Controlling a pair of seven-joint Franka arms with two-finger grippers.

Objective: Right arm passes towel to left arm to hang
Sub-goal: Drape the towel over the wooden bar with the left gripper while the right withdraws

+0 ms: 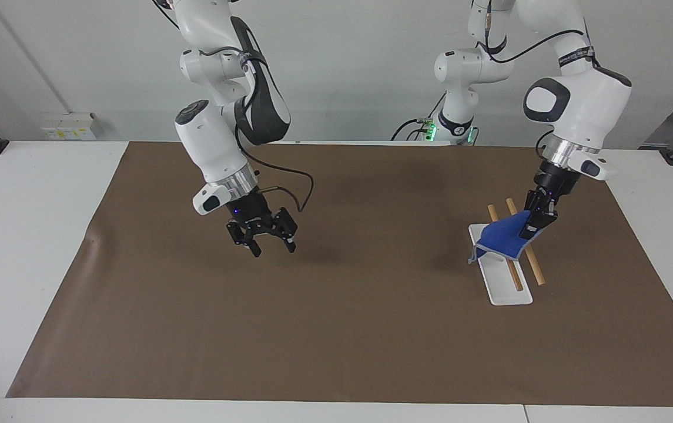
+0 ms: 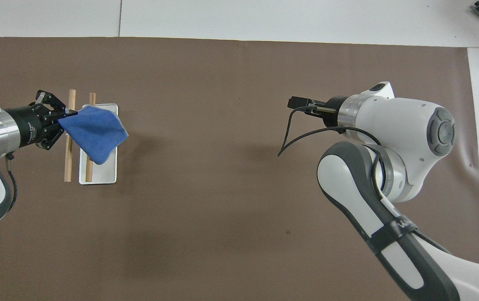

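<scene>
My left gripper will let go of the bright-blue towel across the middle of both wooden rods (image 2: pixel 88 133) on the white rack.
The bright-blue towel (image 1: pixel 505 239) hangs from my left gripper (image 1: pixel 530 229), which is shut on one of its edges. The towel droops over the two wooden rods (image 1: pixel 535 271) of the white rack (image 1: pixel 504 288), at the left arm's end of the table. I cannot tell if it rests on the rods. In the overhead view the towel (image 2: pixel 95 131) spreads from the left gripper (image 2: pixel 63 121) across the rack (image 2: pixel 101 173). My right gripper (image 1: pixel 271 244) is open and empty, pointing down over the mat toward the right arm's end; it also shows in the overhead view (image 2: pixel 300 102).
A brown mat (image 1: pixel 336 335) covers most of the white table (image 1: pixel 30 247). A black cable (image 2: pixel 289 133) loops from the right wrist.
</scene>
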